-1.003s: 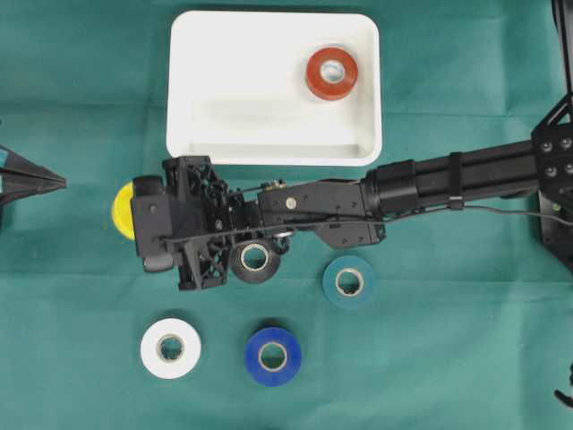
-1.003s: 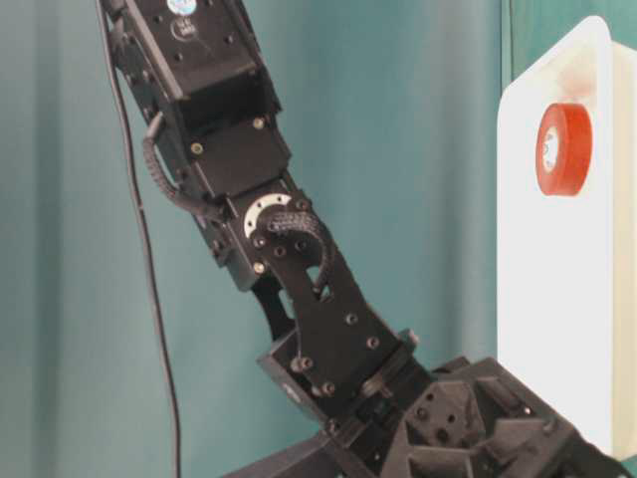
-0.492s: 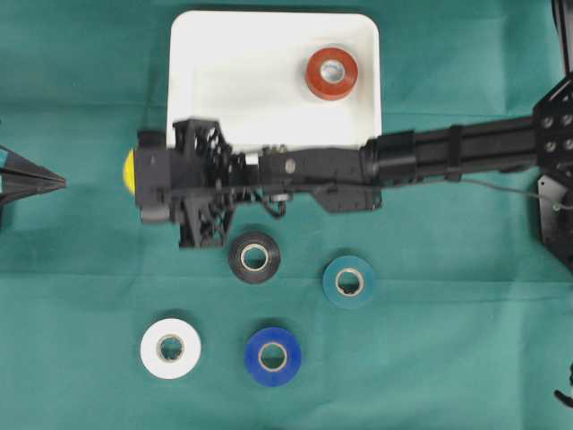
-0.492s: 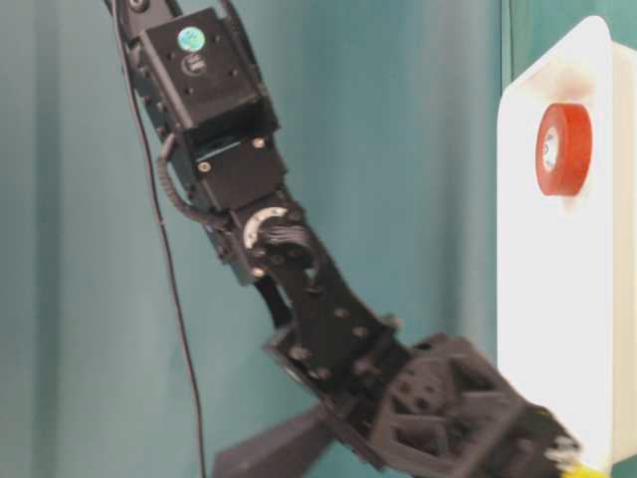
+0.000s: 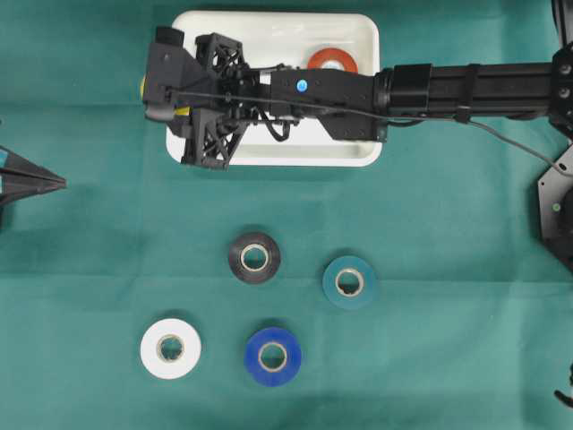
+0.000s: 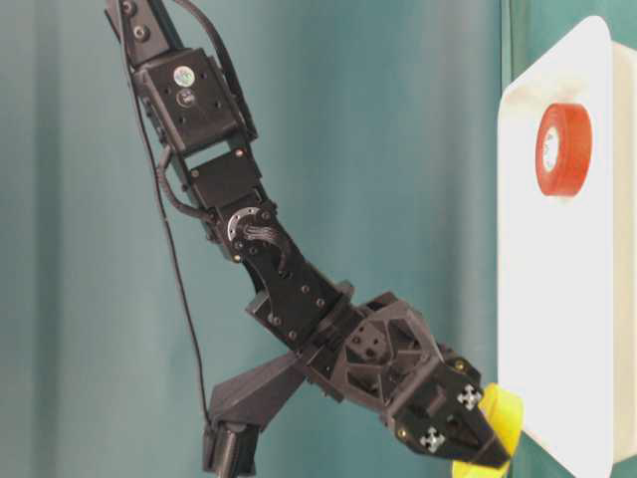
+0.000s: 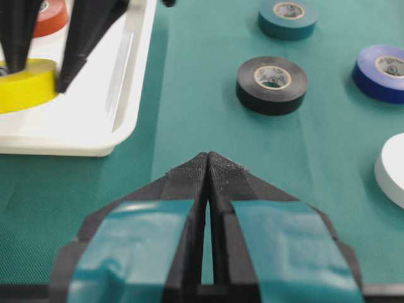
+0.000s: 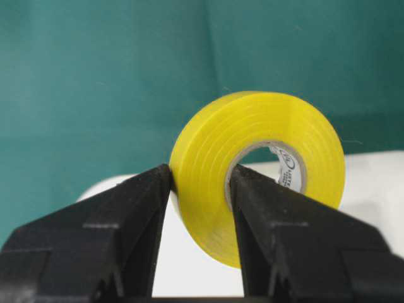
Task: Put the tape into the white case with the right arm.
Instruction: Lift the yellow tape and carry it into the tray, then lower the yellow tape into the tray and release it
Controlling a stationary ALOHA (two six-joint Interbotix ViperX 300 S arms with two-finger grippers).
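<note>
The yellow tape roll, now held up at the case's edge, will be let go by my right gripper on the white case's bottom across from the red tape roll [image 5: 229, 83].
My right gripper [image 8: 201, 177] is shut on a yellow tape roll [image 8: 252, 164], one finger through its core and one outside. In the overhead view the right gripper [image 5: 163, 87] hangs over the left end of the white case [image 5: 269, 27], and only a sliver of the yellow tape [image 5: 143, 86] shows beside it. The left wrist view shows the yellow tape [image 7: 25, 82] held up above the white case [image 7: 126, 69], not yet down inside it. A red tape roll [image 5: 333, 59] lies in the case's far right corner. My left gripper [image 7: 207, 158] is shut and empty at the left table edge.
Loose rolls lie on the green cloth in front of the case: black [image 5: 254, 258], teal [image 5: 348, 282], blue [image 5: 272, 356] and white [image 5: 170, 348]. The right arm's forearm [image 5: 466, 85] stretches across the case from the right.
The right arm has swung from beside the black roll up to the case's left end, carrying the yellow tape. The left gripper has not moved.
</note>
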